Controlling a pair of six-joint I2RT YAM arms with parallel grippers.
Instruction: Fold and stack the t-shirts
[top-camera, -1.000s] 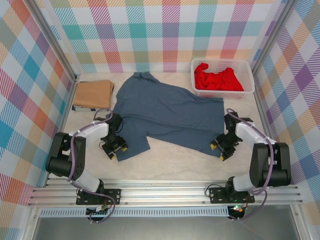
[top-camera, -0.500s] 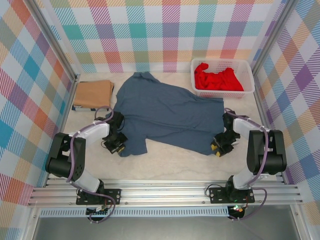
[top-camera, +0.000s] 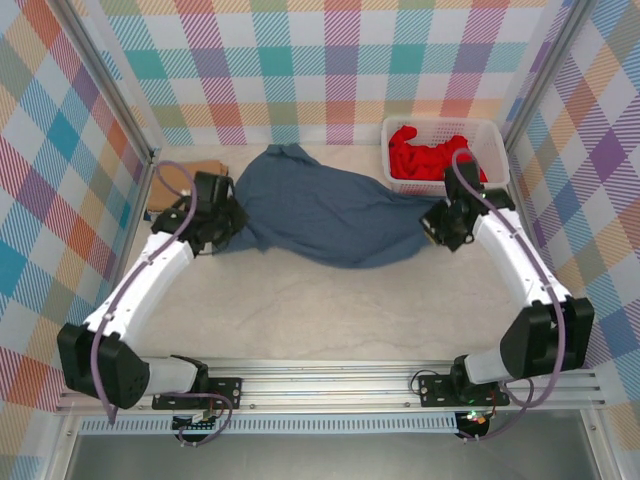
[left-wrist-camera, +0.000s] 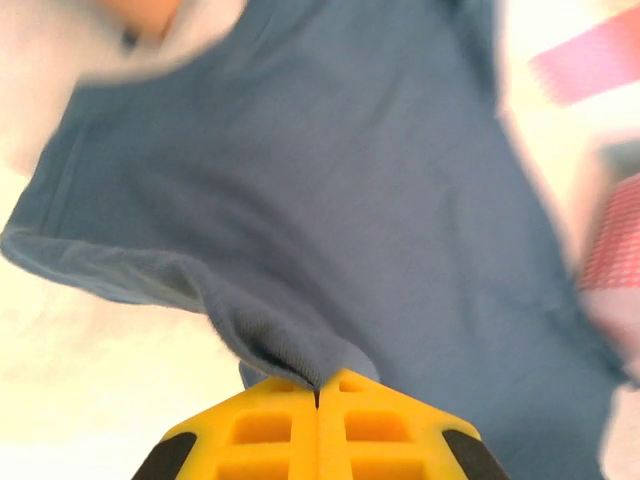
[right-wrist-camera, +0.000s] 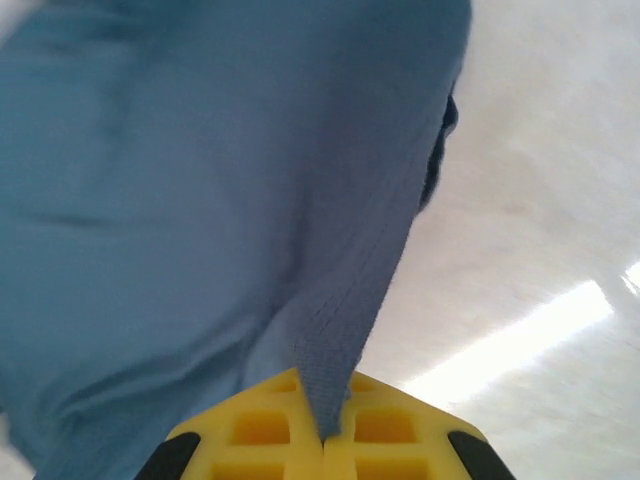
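My left gripper will lower and take hold again of the pinched edge (left-wrist-camera: 298, 352) as the slate blue t-shirt's far sleeve is bunched, then both grippers should lift and spread it before folding.
The slate blue t-shirt (top-camera: 320, 210) lies bunched across the back middle of the table, its near part lifted. My left gripper (top-camera: 230, 224) is shut on its left edge; in the left wrist view the yellow fingertips (left-wrist-camera: 318, 385) pinch a fold of blue cloth (left-wrist-camera: 330, 200). My right gripper (top-camera: 436, 226) is shut on the right edge, with a hem (right-wrist-camera: 350, 330) clamped between its fingertips (right-wrist-camera: 325, 430). The red t-shirt (top-camera: 425, 155) is heaped in the basket. The folded tan-brown t-shirt (top-camera: 205, 163) sits at the back left, mostly hidden by my left arm.
The white slotted basket (top-camera: 440, 123) stands at the back right, with my right arm's cable arching over it. Plaid walls close in the left, back and right sides. Bare tabletop (top-camera: 330, 310) stretches between the shirt and the arm bases.
Both grippers shut on the blue shirt's near corners and carried them up and toward the back; the shirt's near part now hangs raised in front of its far half.
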